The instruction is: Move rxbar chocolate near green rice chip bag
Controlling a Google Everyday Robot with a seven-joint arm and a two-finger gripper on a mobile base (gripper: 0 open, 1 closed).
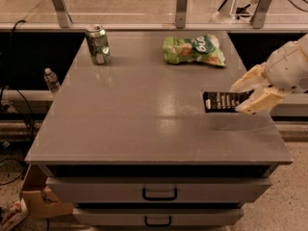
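Note:
I will release the rxbar chocolate on the grey table [210,65], against the green rice chip bag's near edge.
The rxbar chocolate [222,101], a flat black bar with white text, is held level just above the grey table [144,109] near its right edge. My gripper [246,96] comes in from the right and is shut on the bar's right end, one cream finger above and one below. The green rice chip bag [193,49] lies flat at the back of the table, beyond the bar and a little to its left.
A green drink can [97,44] stands upright at the back left of the table. A small water bottle [51,81] stands on a ledge left of the table. Drawers [159,192] sit below the front edge. A railing runs behind the table.

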